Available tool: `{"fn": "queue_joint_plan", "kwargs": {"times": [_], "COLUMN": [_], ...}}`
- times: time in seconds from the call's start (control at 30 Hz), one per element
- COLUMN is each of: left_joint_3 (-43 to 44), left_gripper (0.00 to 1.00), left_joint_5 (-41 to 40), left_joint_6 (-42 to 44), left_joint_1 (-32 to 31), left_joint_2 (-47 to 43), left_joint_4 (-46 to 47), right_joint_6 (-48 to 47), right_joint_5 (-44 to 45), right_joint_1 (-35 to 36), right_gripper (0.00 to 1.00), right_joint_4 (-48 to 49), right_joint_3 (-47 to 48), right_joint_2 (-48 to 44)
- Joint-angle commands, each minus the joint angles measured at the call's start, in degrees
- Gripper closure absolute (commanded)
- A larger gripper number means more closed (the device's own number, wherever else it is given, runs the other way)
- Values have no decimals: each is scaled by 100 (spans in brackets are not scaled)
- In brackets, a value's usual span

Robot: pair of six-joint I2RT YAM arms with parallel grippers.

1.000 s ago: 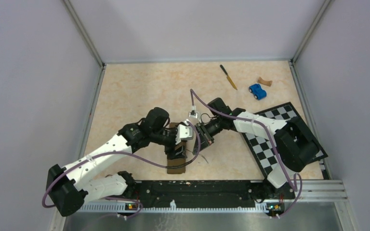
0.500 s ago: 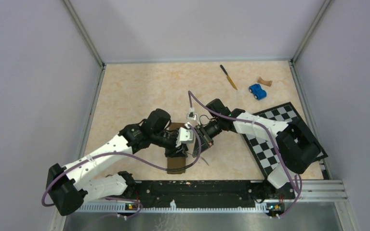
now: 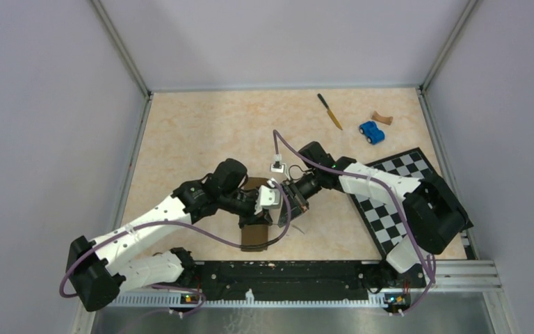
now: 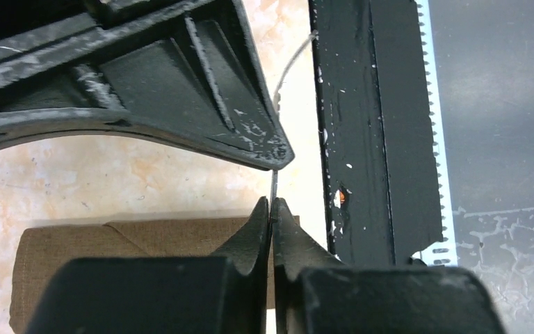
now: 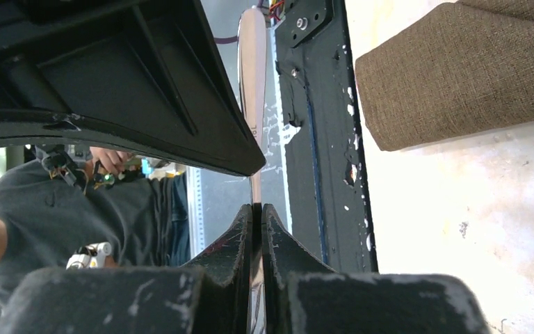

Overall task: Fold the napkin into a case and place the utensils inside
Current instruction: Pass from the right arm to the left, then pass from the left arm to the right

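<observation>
Next, my left gripper should keep hold of the fork's handle and my right gripper, which holds the fork by its middle, should let go and take the fork's tines (image 4: 311, 37).
The napkin (image 3: 254, 237), folded into a narrow dark brown case, lies near the front rail; it also shows in the left wrist view (image 4: 132, 240) and the right wrist view (image 5: 459, 76). The silver fork (image 5: 252, 69) is held above the table between both grippers, and is edge-on as a thin sliver (image 4: 275, 181) in the left wrist view. My right gripper (image 3: 286, 205) (image 5: 257, 209) is shut on it. My left gripper (image 3: 272, 209) (image 4: 271, 203) is shut on it too, facing the right one over the case's near end. The knife (image 3: 330, 111), with its black handle, lies at the far back.
A blue toy car (image 3: 371, 131) and a small brown piece (image 3: 382, 118) sit at the back right. The checkered board (image 3: 396, 212) lies under the right arm. The black front rail (image 3: 292, 275) runs just in front of the case.
My left gripper has closed from open onto the fork that the right gripper holds. Both wrists shifted slightly; the case stays put.
</observation>
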Motion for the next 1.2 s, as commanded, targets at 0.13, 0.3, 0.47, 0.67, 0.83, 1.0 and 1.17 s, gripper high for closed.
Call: {"fn": "queue_joint_plan", "kwargs": {"times": [0.13,0.3,0.47,0.67,0.83,1.0,1.17], "left_joint_3": [-377,-724,-695,-188,-305,-698,-1426], "left_gripper": [100,100,100,100,100,100,100], "left_joint_5": [-194,-889,-1097,-1677,-1185,-313,811], "left_joint_6": [-314,-1059,-1143,-1459,-1917,-2996,-4982], "left_joint_1": [-45,-46,-35,179,547,1323,2069], "left_joint_2": [-357,-600,-241,588,900,680,422], "left_joint_4": [465,1284,1524,1478,1772,2554,4205], "right_joint_6": [407,1543,1265,1506,3684,2726,3272], "right_joint_5": [-208,-356,-397,708,890,1280,1263], "right_joint_1": [25,-416,-487,-1031,-2411,-2541,-2414], "right_gripper": [100,100,100,100,61,48,49], "right_joint_4": [738,2205,1899,1656,4949,4277,5796], "right_joint_3": [204,-213,-212,-155,-1574,-1561,-2076], "right_joint_2": [-426,-458,-352,-48,-768,-1122,-1062]}}
